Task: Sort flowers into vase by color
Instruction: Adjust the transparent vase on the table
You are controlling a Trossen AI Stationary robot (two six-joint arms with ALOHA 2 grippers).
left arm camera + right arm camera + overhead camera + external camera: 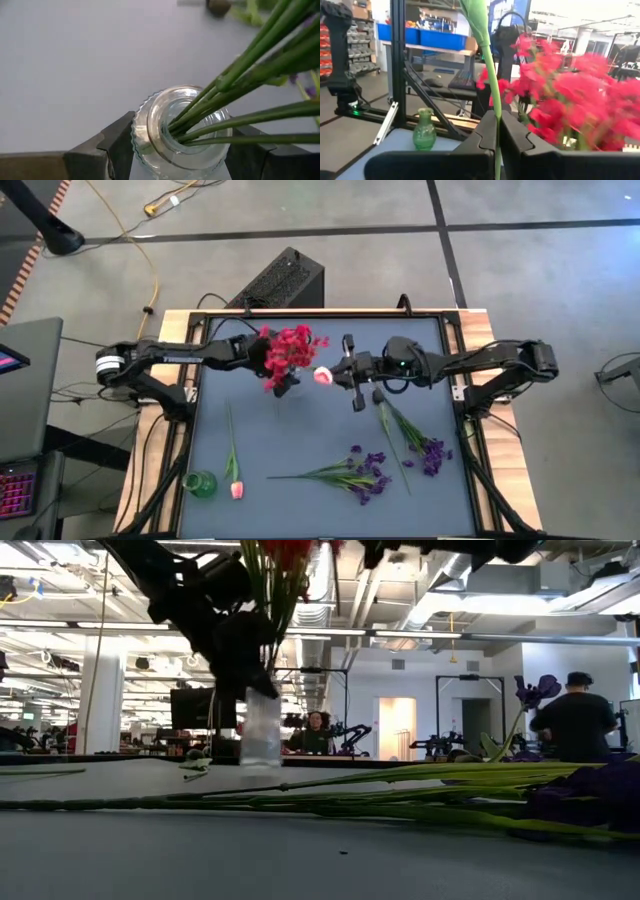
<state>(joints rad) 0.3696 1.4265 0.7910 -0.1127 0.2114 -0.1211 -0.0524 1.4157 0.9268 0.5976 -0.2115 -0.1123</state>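
Next, my left gripper sets the clear vase on the bare tabletop [280, 366] near the far black rail.
A clear glass vase [283, 387] [260, 730] holds a bunch of red blossom sprays [290, 348] and is held just above the table's far middle. My left gripper [280, 380] [182, 150] is shut on this vase. Just to its right, my right gripper [338, 373] [497, 130] is shut on a pink tulip [323, 376], above the table. A small green vase [200, 485] [424, 131] stands at the near left corner, and a second pink tulip [235, 470] lies beside it. Purple flower bunches [362, 475] [425, 448] lie on the near right of the table. My left gripper clasps the clear vase between its two fingers [120, 145], just below the ribbed rim [150, 107], reaching in from the table's left. The vase stands upright with green stems [225, 100] in its mouth. Its base does not touch the table. My right gripper pinches the tulip's thin green stem [496, 117] between its two fingers, reaching level from the table's right. The stem lies across the fingers. The pink bud sits right beside the fingertips, next to the red blossoms [570, 90], and the flower is lifted clear of the table.
The long green stems of the purple flowers [400, 795] stretch across the near half of the table. Black frame rails [460, 350] edge the table's sides. A bare stretch [290, 440] lies between the held vase and the flowers on the table. People show in the room beyond.
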